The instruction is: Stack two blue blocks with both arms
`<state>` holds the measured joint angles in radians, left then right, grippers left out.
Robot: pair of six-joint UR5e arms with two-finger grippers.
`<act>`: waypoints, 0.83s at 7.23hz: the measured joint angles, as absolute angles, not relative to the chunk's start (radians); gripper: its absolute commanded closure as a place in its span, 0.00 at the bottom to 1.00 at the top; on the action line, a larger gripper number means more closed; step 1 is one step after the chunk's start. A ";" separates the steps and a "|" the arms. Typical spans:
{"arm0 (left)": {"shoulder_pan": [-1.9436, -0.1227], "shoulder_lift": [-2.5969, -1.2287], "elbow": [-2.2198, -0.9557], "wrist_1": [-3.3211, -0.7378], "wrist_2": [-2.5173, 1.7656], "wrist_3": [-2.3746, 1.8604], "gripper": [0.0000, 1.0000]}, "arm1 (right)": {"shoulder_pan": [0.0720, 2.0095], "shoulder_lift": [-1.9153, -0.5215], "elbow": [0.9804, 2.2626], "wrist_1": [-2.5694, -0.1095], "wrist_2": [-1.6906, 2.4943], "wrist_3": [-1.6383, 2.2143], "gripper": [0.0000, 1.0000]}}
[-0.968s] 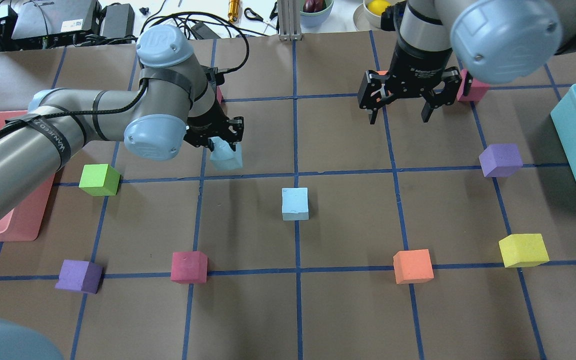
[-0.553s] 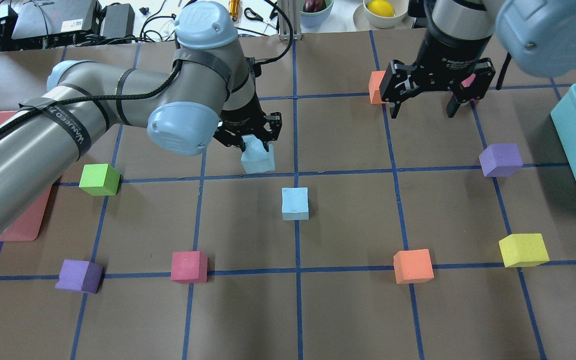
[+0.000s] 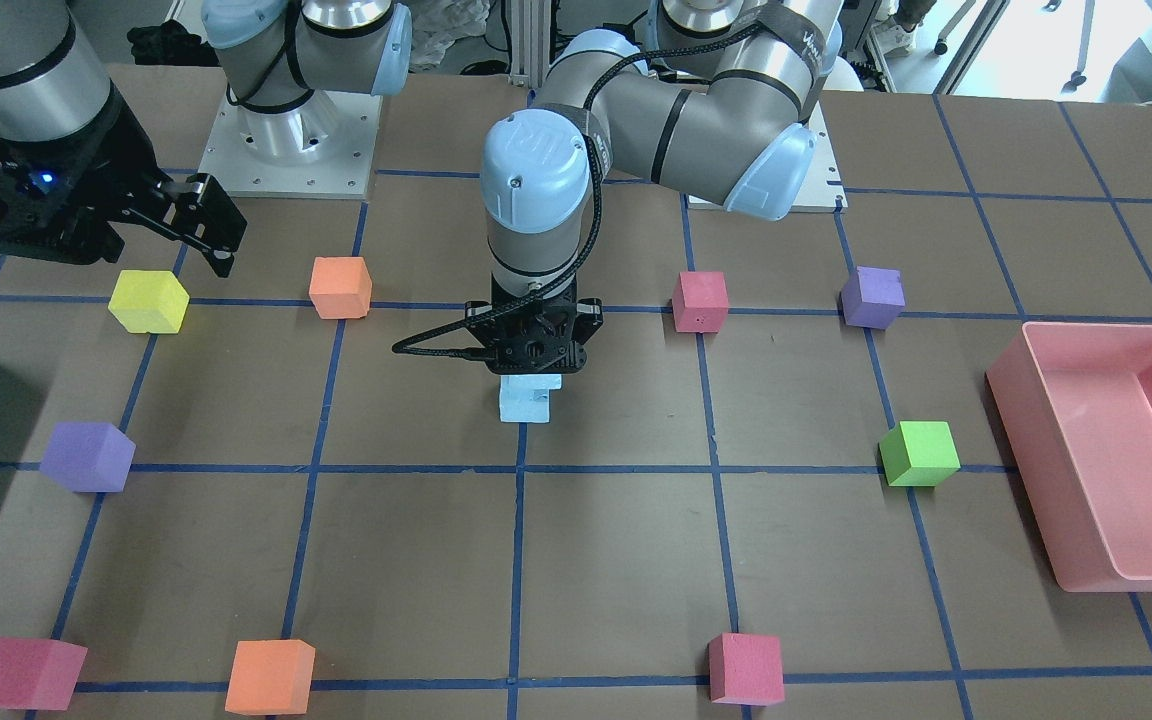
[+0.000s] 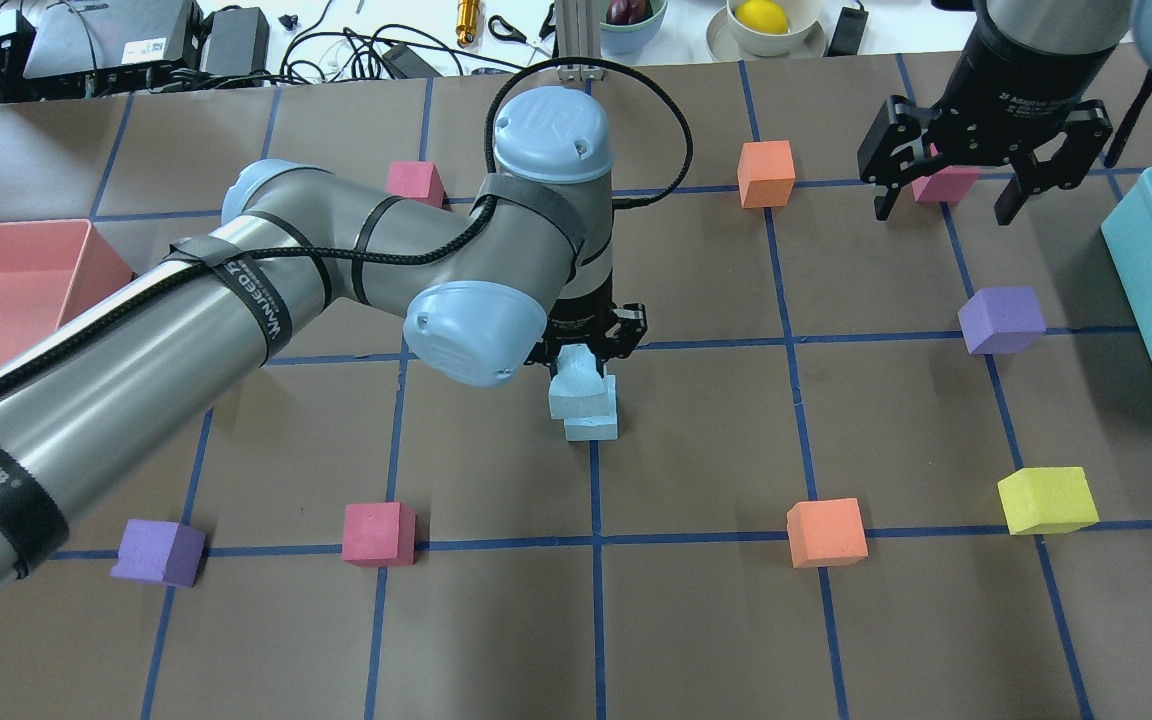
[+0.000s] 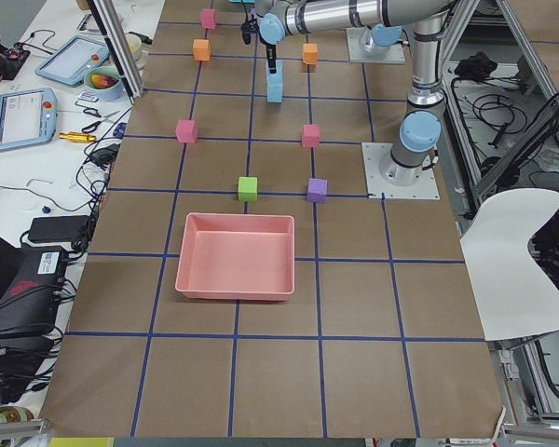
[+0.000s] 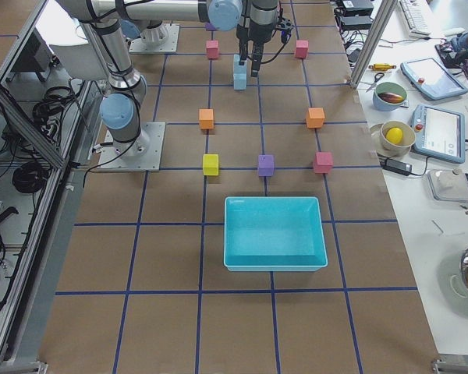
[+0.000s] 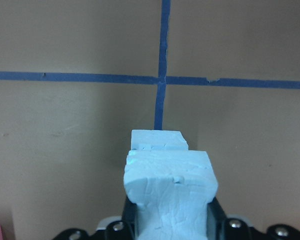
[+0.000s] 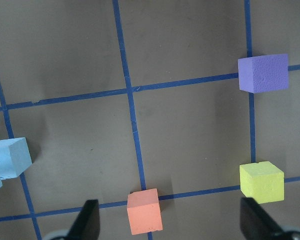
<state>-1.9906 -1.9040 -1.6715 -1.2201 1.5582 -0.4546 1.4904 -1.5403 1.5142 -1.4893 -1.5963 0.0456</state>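
Next, my left gripper lets go of the held blue block squarely on top of the lower blue block (image 3: 524,390) (image 7: 159,143) near where the tape crosses.
My left gripper (image 4: 584,362) is shut on a pale blue block (image 4: 576,385) and holds it right over the second blue block (image 4: 593,426), which sits at the table's centre on a tape line. The held block is shifted slightly left of the lower one. I cannot tell whether they touch. In the left wrist view the held block (image 7: 170,190) fills the jaws, with the lower block (image 7: 157,140) just beyond it. The front view shows the blue pair (image 3: 526,398) under the gripper. My right gripper (image 4: 971,205) is open and empty, high at the far right above a pink cube (image 4: 941,186).
Coloured cubes lie around: orange (image 4: 826,532), yellow (image 4: 1047,500), purple (image 4: 1001,320), orange (image 4: 766,173), pink (image 4: 378,533), purple (image 4: 158,552), pink (image 4: 414,182). A turquoise bin (image 4: 1151,290) stands at the right edge, a pink tray (image 4: 86,250) at the left.
My left arm has carried the blue block right and toward the centre, over the second blue block. My right arm has moved right and away, still open.
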 measured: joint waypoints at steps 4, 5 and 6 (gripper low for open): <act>-1.992 -1.935 -1.676 -1.152 1.566 -0.470 0.83 | 1.489 -1.543 1.511 -1.485 -1.609 0.051 0.00; -1.994 -1.942 -1.676 -1.146 1.563 -0.474 0.83 | 1.489 -1.544 1.511 -1.485 -1.609 0.053 0.00; -1.996 -1.945 -1.677 -1.144 1.558 -0.476 0.83 | 1.489 -1.545 1.510 -1.485 -1.609 0.055 0.00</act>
